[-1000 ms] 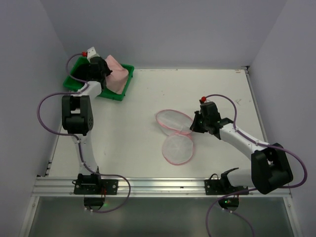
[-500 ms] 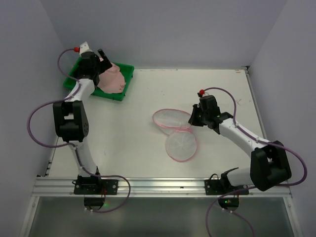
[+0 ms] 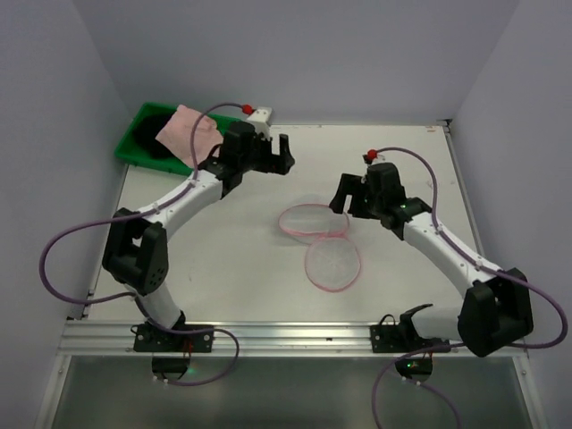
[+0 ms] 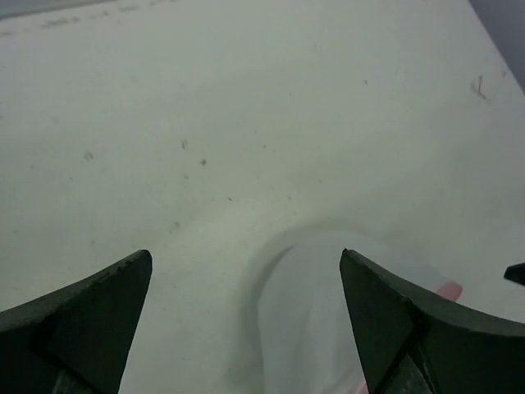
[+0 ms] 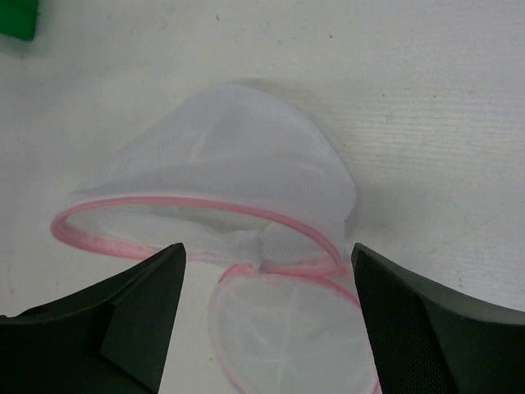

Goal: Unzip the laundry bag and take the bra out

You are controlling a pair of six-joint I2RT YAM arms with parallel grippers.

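Note:
My right gripper is to close next on the flat half's pink rim [image 3: 335, 291] of the laundry bag, at the end that is farthest from the domed half.
The laundry bag [image 3: 313, 219] lies unzipped in the middle of the table, its two pink-rimmed mesh halves spread apart, the lower half [image 3: 332, 264] flat. In the right wrist view the domed half [image 5: 230, 164] sits just ahead of my open right gripper [image 5: 267, 246], which holds nothing. My right gripper [image 3: 342, 201] hovers at the bag's right edge. The pink cloth [image 3: 185, 132] lies draped over the green tray [image 3: 134, 134] at the back left. My left gripper [image 3: 273, 161] hangs open and empty over the table behind the bag; white mesh [image 4: 328, 312] shows below its fingertips [image 4: 246, 252].
A dark shape [image 3: 152, 147] lies in the green tray beside the cloth. A corner of the tray [image 5: 16, 20] shows in the right wrist view. Walls close the table at the back and both sides. A metal rail [image 3: 286, 338] runs along the near edge.
My left gripper opened, left the cloth on the tray and swung right towards the bag. My right gripper opened, let go of the bag's rim and drew back a little.

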